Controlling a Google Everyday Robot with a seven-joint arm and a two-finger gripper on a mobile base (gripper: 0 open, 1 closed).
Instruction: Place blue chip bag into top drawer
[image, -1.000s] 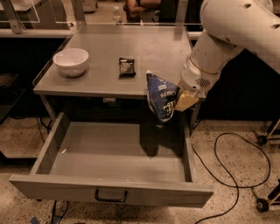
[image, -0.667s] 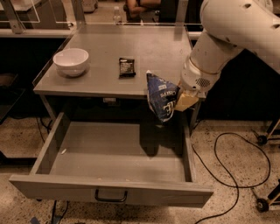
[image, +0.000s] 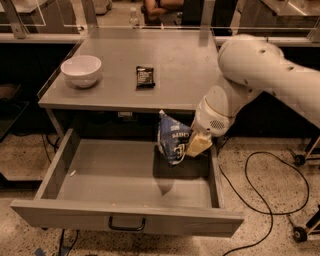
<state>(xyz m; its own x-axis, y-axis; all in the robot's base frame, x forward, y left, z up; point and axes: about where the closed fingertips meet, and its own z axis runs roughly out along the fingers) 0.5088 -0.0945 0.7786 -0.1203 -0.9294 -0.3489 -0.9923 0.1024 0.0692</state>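
Note:
My gripper needs to release the blue chip bag so that it is left on the drawer's bottom by the side (image: 172, 183) that is nearest to my arm.
The blue chip bag (image: 173, 137) hangs upright in my gripper (image: 192, 144), which is shut on its right edge. The bag is inside the opening of the pulled-out top drawer (image: 55, 171), at its back right, just below the table's front edge and a little above the drawer floor. Its shadow lies on the floor beneath it. The drawer's front panel carries a small dark pull handle (image: 127, 224). My white arm reaches in from the right.
On the grey table top (image: 185, 70) stand a white bowl (image: 81, 70) at the left and a small black wrapped bar (image: 145, 77) near the middle. A black cable (image: 280, 185) loops on the speckled floor at the right, near cart wheels.
My gripper and the chip bag have dropped lower, from the table's front edge down into the open drawer's back right part.

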